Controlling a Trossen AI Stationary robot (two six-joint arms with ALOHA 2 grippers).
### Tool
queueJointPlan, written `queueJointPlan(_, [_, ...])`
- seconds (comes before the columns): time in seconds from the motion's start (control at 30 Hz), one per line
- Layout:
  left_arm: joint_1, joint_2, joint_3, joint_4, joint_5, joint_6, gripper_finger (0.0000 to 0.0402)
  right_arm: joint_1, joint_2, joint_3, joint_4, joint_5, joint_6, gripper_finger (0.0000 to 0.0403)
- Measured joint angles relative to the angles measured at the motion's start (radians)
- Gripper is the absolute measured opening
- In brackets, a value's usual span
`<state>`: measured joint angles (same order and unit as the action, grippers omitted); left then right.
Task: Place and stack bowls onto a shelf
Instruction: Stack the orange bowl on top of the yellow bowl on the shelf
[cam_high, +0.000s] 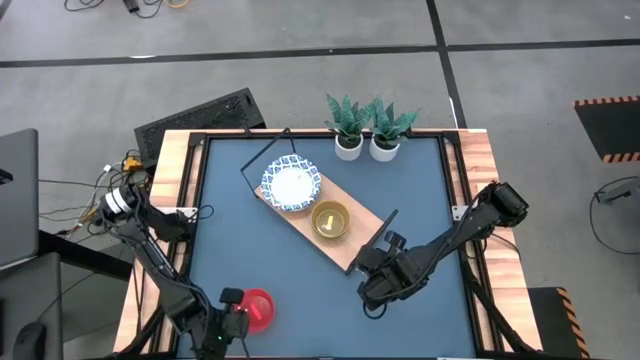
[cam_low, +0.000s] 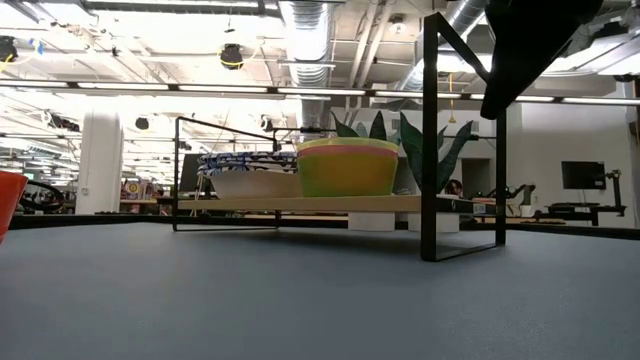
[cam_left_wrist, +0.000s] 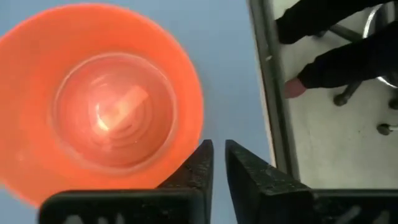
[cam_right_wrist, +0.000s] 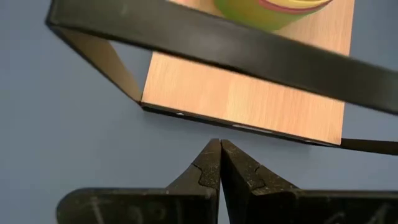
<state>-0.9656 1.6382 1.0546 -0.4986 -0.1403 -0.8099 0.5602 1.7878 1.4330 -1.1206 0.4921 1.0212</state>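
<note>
My left gripper needs to open, as its nearly shut fingers are outside the red bowl's rim, and close around the bowl's side (cam_left_wrist: 185, 138), one finger inside, before lifting.
The shelf (cam_high: 368, 238) lies slantwise mid-table, a light-wood board (cam_right_wrist: 249, 93) on black wire frames (cam_low: 460, 140). On it stand a white, blue-rimmed bowl (cam_high: 292, 185) (cam_low: 250, 182) and a nested green, pink and yellow stack (cam_high: 330, 220) (cam_low: 347, 168). A red bowl (cam_high: 258, 310) (cam_left_wrist: 106, 106) stands upright on the table near its near edge. My left gripper (cam_high: 240, 314) (cam_left_wrist: 219, 155) hovers over the red bowl's rim, its fingers shut to a thin slit. My right gripper (cam_high: 372, 268) (cam_right_wrist: 219, 149) is shut, just off the shelf's near-right end.
Two small potted plants (cam_high: 365, 128) stand at the table's far edge behind the shelf. The table's near edge (cam_left_wrist: 273, 124) runs close by the red bowl, and a person's shoe (cam_left_wrist: 298, 87) and chair legs show on the floor beyond it. Bare blue tabletop (cam_high: 230, 240) lies left of the shelf.
</note>
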Motion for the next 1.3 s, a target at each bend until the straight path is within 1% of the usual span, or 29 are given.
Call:
queueJointPlan(0.1, [0.006, -0.002, 0.000, -0.015, 0.001, -0.003, 0.0052, 0.000, 0.000, 0.000, -0.002, 0.002, 0.000, 0.0031])
queueJointPlan(0.23, [0.008, -0.002, 0.000, -0.015, -0.024, 0.045, 0.0093, 0.000, 0.000, 0.000, -0.004, 0.002, 0.000, 0.0031])
queueJointPlan(0.33, [0.015, -0.003, -0.016, 0.004, -0.020, 0.094, 0.0119, -0.001, 0.000, 0.000, -0.005, 0.002, 0.000, 0.0031])
queueJointPlan(0.4, [0.017, -0.003, -0.045, 0.033, -0.006, 0.120, 0.0129, -0.002, 0.000, 0.000, -0.009, 0.002, 0.000, 0.0031])
queueJointPlan(0.47, [0.018, -0.003, -0.085, 0.101, -0.003, 0.130, 0.0132, -0.002, 0.000, 0.000, -0.017, 0.002, 0.000, 0.0031])
queueJointPlan(0.53, [0.019, -0.003, -0.114, 0.135, -0.006, 0.130, 0.0132, -0.003, 0.000, 0.000, -0.028, 0.002, 0.001, 0.0031])
queueJointPlan(0.6, [0.023, -0.003, -0.133, 0.145, -0.018, 0.125, 0.0128, -0.003, 0.000, 0.000, -0.035, 0.002, 0.010, 0.0031])
queueJointPlan(0.67, [0.029, -0.003, -0.143, 0.151, -0.021, 0.125, 0.0115, -0.003, 0.000, 0.000, -0.048, 0.002, 0.024, 0.0031])
queueJointPlan(0.73, [0.033, -0.003, -0.148, 0.151, -0.023, 0.142, 0.0087, -0.003, 0.000, 0.000, -0.051, 0.002, 0.025, 0.0031])
queueJointPlan(0.83, [0.036, -0.003, -0.164, 0.164, -0.029, 0.163, 0.0025, -0.004, 0.000, 0.000, -0.053, 0.002, 0.025, 0.0031])
queueJointPlan(0.87, [0.037, -0.004, -0.168, 0.166, -0.039, 0.166, 0.0014, -0.006, 0.000, 0.000, -0.053, 0.002, 0.025, 0.0031])
queueJointPlan(1.07, [0.040, -0.031, -0.172, 0.160, -0.029, 0.150, 0.0002, -0.007, 0.000, 0.000, -0.054, 0.002, 0.026, 0.0031])
queueJointPlan(1.17, [0.058, -0.084, -0.172, 0.129, -0.009, 0.110, 0.0000, -0.007, 0.000, 0.000, -0.054, 0.004, 0.026, 0.0031])
queueJointPlan(1.3, [0.106, -0.182, -0.172, 0.065, 0.033, 0.087, 0.0000, -0.007, 0.000, 0.000, -0.053, 0.033, 0.026, 0.0031])
